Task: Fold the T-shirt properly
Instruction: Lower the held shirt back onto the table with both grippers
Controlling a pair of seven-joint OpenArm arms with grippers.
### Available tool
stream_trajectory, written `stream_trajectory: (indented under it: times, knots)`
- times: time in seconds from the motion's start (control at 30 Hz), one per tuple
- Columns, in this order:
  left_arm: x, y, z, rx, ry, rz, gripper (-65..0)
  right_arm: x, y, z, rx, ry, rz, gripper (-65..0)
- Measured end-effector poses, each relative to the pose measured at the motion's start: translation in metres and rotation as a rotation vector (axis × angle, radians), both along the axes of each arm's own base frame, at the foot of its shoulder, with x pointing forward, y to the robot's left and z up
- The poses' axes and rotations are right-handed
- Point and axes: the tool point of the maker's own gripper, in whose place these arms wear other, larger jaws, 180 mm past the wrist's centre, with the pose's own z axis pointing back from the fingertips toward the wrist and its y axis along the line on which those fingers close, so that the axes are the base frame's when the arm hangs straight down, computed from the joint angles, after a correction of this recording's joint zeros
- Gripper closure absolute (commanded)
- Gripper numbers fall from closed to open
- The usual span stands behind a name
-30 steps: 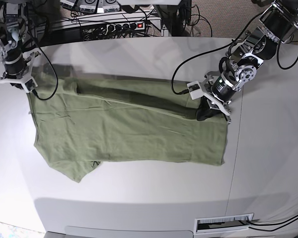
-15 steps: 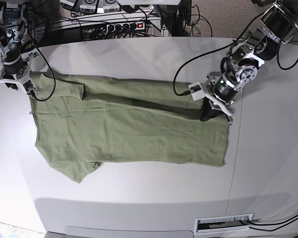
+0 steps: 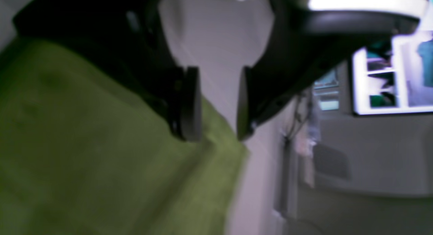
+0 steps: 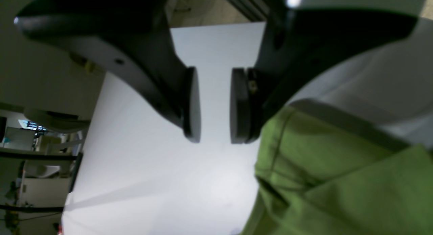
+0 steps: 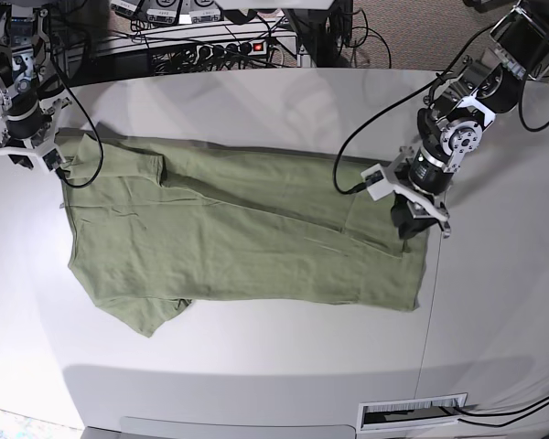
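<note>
The green T-shirt's far edge slants toward the front, so the robot's left gripper needs to take its far corner (image 5: 445, 189) and pull it straight with the right gripper before folding.
The green T-shirt (image 5: 238, 229) lies spread across the white table (image 5: 256, 366), with one sleeve bunched at the lower left. At the shirt's right hem, my left gripper (image 5: 412, 222) is open. In the left wrist view the left gripper (image 3: 216, 135) shows bare table through its gap, and the shirt's cloth (image 3: 84, 167) lies just under its tips. My right gripper (image 5: 26, 157) is open at the shirt's upper left corner. In the right wrist view the right gripper (image 4: 213, 140) holds nothing, and the shirt's hem (image 4: 338, 180) lies beside the right-hand finger (image 4: 238, 106).
A power strip (image 5: 231, 46) and tangled cables sit behind the table's far edge. A seam (image 5: 433, 274) runs down the table on the right. A slotted vent (image 5: 412, 412) lies at the front edge. A lit screen (image 3: 392, 76) shows beyond the table in the left wrist view.
Both grippers have opened and let go of the shirt. The left arm moved right and toward the front, carrying the shirt's right side with it. The shirt now lies flatter.
</note>
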Motion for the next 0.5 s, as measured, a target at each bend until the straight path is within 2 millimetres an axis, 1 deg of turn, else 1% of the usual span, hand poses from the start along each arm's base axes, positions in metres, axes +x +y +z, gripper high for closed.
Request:
stream_trajectory:
  times: [0.03,0.1,0.23,0.27,0.37,0.4,0.43,0.5]
  knots:
    - [0.000,-0.001,0.007,0.005,-0.010,-0.008,-19.5,0.001,0.000,0.001,-0.001,-0.003,0.000,-16.1]
    - [-0.004,0.003,0.011,0.052,0.013,-0.043,-17.6,0.003,-0.001,0.003,-0.007,-0.005,0.004,-16.1]
    - [-0.015,0.012,-0.003,0.162,0.129,-0.116,-7.5,0.004,-0.002,0.006,-0.015,-0.006,0.008,-15.6]
    - [-0.015,0.011,-0.003,0.164,0.138,-0.131,-5.6,0.005,-0.001,0.008,-0.018,-0.009,0.014,-13.8]
    - [-0.013,0.002,-0.002,0.149,0.175,-0.184,0.0,0.013,0.012,0.020,-0.005,-0.046,0.046,-1.5]
    - [-0.013,0.000,-0.002,0.133,0.191,-0.194,0.0,0.016,0.019,0.023,0.025,-0.063,0.054,0.0]
    - [-0.014,-0.001,-0.003,0.140,0.209,-0.206,0.0,0.019,0.023,0.026,0.040,-0.076,0.061,0.0]
    - [-0.016,-0.002,-0.006,0.147,0.252,-0.234,0.0,0.019,0.025,0.026,0.047,-0.078,0.062,0.0]
